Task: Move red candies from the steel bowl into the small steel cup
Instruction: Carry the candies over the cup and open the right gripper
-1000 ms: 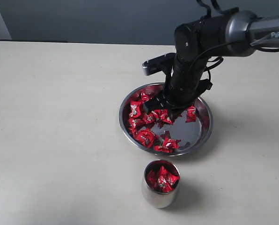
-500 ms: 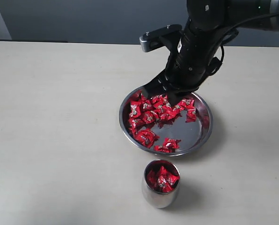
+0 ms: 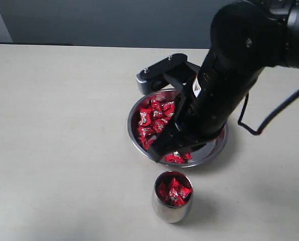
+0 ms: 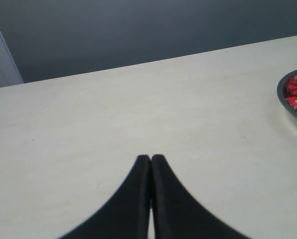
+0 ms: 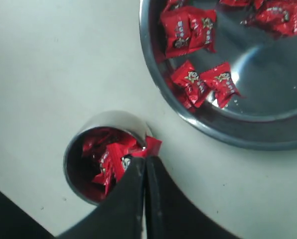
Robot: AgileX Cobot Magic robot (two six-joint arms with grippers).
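Note:
My right gripper needs to let go of the red candy on top of the other candies (image 3: 181,188) (image 5: 119,158) inside the small steel cup.
The steel bowl (image 3: 132,131) holds many red candies (image 3: 154,118) on its left side. In front of it stands the small steel cup (image 3: 172,211) with several red candies (image 3: 173,191) inside. My right gripper (image 3: 158,153) hangs over the bowl's near rim, above and just behind the cup. The right wrist view shows this gripper (image 5: 145,160) shut on one red candy (image 5: 152,146) that sticks out of its tips above the cup's rim (image 5: 106,119). My left gripper (image 4: 150,158) is shut on nothing over bare table, with the bowl's edge (image 4: 293,97) off to one side.
The pale table (image 3: 64,125) spreads wide around the bowl and cup. A dark wall runs along its far edge. The right arm's black body (image 3: 230,85) covers the bowl's right half, and a black cable (image 3: 270,118) loops to its right.
My right gripper has lifted out of the candies at the bowl's far side and moved toward the near rim, closer to the cup. The left gripper's earlier state is not shown.

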